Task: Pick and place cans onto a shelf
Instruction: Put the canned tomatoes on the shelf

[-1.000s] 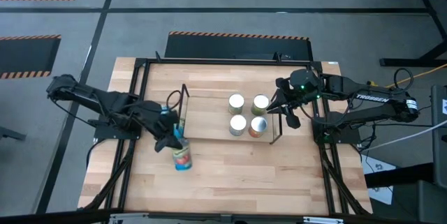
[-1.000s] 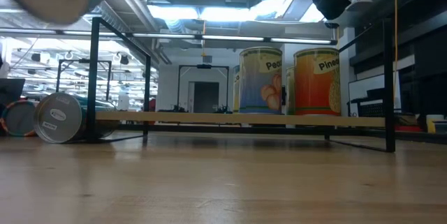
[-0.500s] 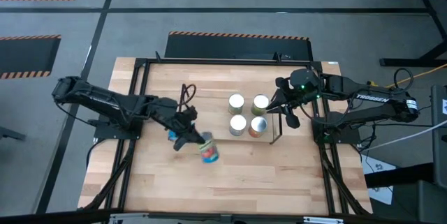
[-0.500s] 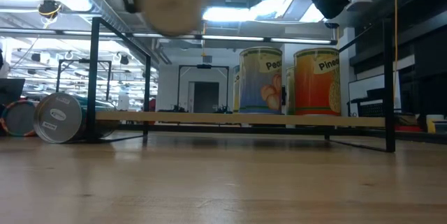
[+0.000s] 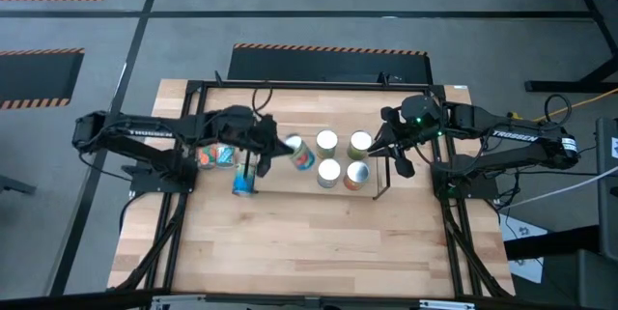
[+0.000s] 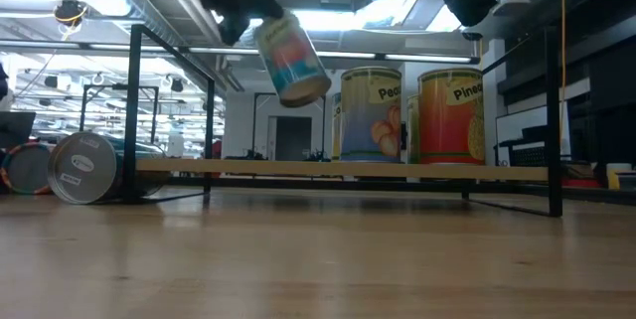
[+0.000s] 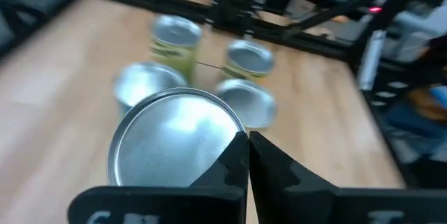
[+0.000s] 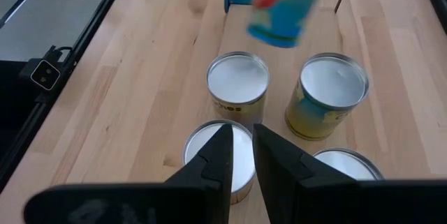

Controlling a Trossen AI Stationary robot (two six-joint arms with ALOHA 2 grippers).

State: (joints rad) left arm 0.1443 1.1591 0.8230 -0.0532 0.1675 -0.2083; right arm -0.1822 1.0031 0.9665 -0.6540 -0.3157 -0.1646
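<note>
The can will leave my left gripper upright on the shelf (image 5: 296, 149), beside the far row's nearest silver-topped can.
My left gripper (image 5: 273, 146) is shut on a can with a blue and red label (image 5: 300, 154), held in the air just left of several cans on the shelf (image 5: 379, 192). In the low view this can (image 6: 290, 59) hangs tilted above the shelf board. Cans with silver tops (image 5: 326, 141) (image 5: 360, 141) (image 5: 329, 172) stand upright on the shelf on their bases. My right gripper (image 8: 242, 151) hovers over them at the shelf's right end, its fingers a little apart with nothing between them. My left gripper meets the can at the edge of its silver round end (image 7: 230, 144), where the two fingers (image 7: 237, 161) close together. The fingers come slanting down from the table's left. The can hangs clear of the shelf and table, tilted, its silver end toward the gripper.
Three more cans lie on their sides at the table's left; one turns its silver end (image 6: 84, 167) to the low view. A black frame (image 5: 198, 88) runs round the table. Bare wood lies toward the near edge.
My left gripper has carried the can from the near left of the table toward the right, then toward the far edge up to the shelf. It has rolled on the way: the can's round end faced the low view before, and now its labelled side shows, tilted.
</note>
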